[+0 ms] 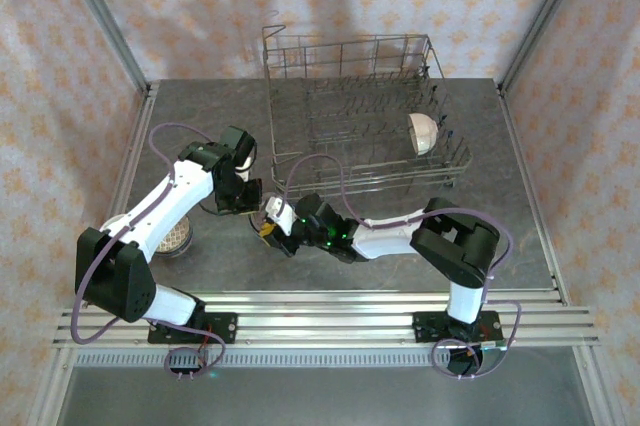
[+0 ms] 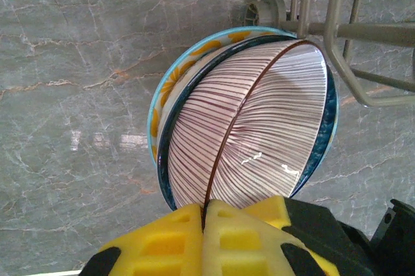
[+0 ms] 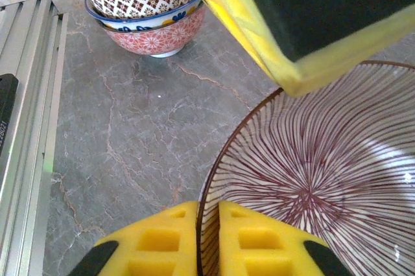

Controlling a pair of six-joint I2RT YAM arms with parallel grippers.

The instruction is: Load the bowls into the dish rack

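My left gripper is meeting the maroon-striped bowl's rim with just its fingertips, so it should open and take the bowl's side [image 2: 219,175] deeper before it lifts the bowl alone.
A white bowl with thin maroon stripes [image 2: 259,127] is gripped from both sides, just in front of the dish rack [image 1: 360,111]. My left gripper [image 2: 205,208] is shut on its dark rim, and my right gripper [image 3: 207,206] pinches the rim [image 3: 206,179] on the opposite side. From above, the two grippers [image 1: 250,198] [image 1: 272,224] meet at this bowl [image 1: 270,208]. Behind it lie a dark blue rim [image 2: 165,153] and a turquoise bowl with yellow pattern [image 2: 188,62]. A cream bowl [image 1: 423,133] stands on edge in the rack's right end.
A stack of three patterned bowls [image 3: 144,4] stands on the grey marble table [image 1: 200,106] under my left arm, seen from above as a bowl [image 1: 175,241]. The rack's wire corner [image 2: 337,23] is close to the held bowl. An aluminium rail [image 1: 330,316] runs along the near edge.
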